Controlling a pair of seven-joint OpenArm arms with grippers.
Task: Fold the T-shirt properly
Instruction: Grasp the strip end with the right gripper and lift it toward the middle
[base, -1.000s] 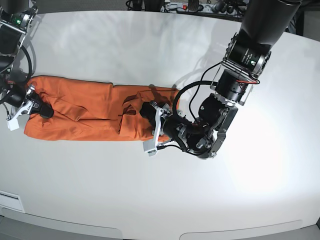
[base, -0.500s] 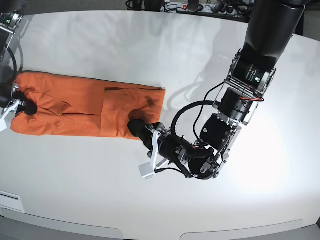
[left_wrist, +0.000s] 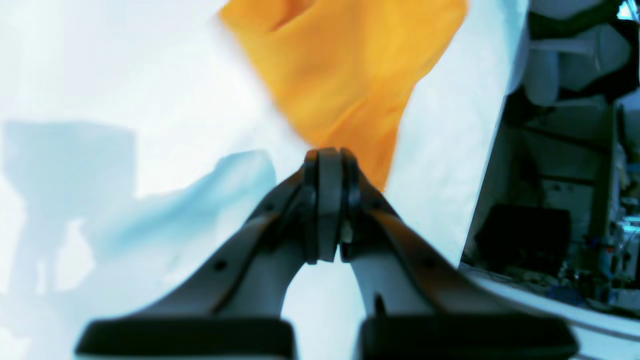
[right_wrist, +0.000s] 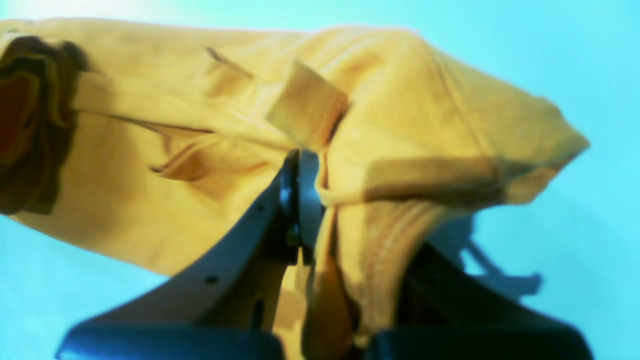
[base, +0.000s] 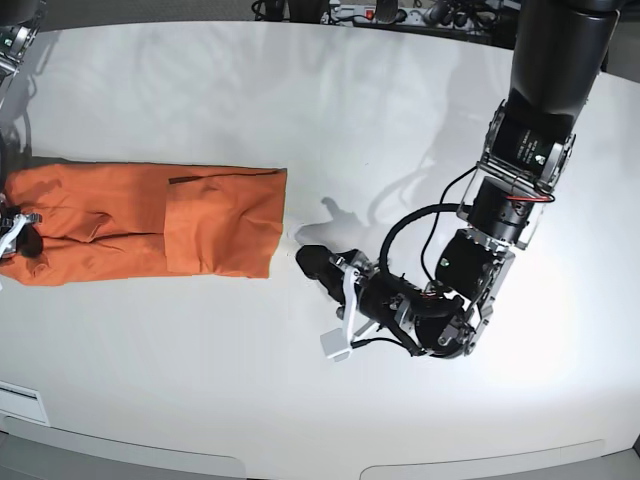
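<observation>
My right gripper is going to let go of the T-shirt's bunched end on top of the folded flap, beside my left gripper.
The orange T-shirt (base: 150, 220) lies as a long folded band on the left of the white table (base: 400, 120), with a folded flap near its right end. My right gripper (base: 18, 238) sits at the band's far left end, at the picture's edge. In the right wrist view this right gripper (right_wrist: 306, 165) is shut on bunched folds of the T-shirt (right_wrist: 200, 125). My left gripper (base: 312, 260) is raised well above the bare table just right of the shirt, apart from it. In the left wrist view the left gripper (left_wrist: 325, 156) is shut with nothing in it, the T-shirt (left_wrist: 345, 75) just beyond its tips.
The left arm's dark body and cables (base: 450, 290) hang over the table's right middle. A power strip and cords (base: 370, 12) lie past the back edge. A white label (base: 20, 400) is at the front left. The table's edge (left_wrist: 480, 200) shows in the left wrist view.
The shirt has slid left across the table, pulled by my right gripper. My left gripper has come off the shirt's right end and drawn back to the right, shut.
</observation>
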